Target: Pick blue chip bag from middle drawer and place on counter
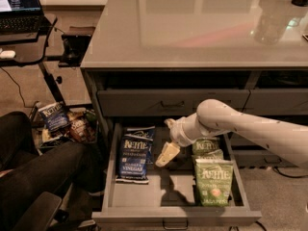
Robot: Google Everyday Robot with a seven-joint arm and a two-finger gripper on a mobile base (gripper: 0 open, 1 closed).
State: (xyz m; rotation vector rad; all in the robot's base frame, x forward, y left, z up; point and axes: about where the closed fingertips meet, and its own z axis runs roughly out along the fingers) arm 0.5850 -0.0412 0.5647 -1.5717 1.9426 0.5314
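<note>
I will next close my gripper on the blue chip bag's upper side edge [147,151], facing the light green Kettle bags.
The blue chip bag [134,154] lies flat on the left of the open middle drawer [174,197], white "Kettle" logo up. My gripper [165,156] hangs inside the drawer, just right of the bag and a little above the floor, on the white arm reaching in from the right. The grey glossy counter [192,28] spans the top above the drawers.
Two light green Kettle bags [212,179] lie on the drawer's right side. A shallower drawer front [173,102] sits above. A person's legs [33,172] and a bin of snack bags [62,121] are at the left. A laptop [19,6] sits on a side table.
</note>
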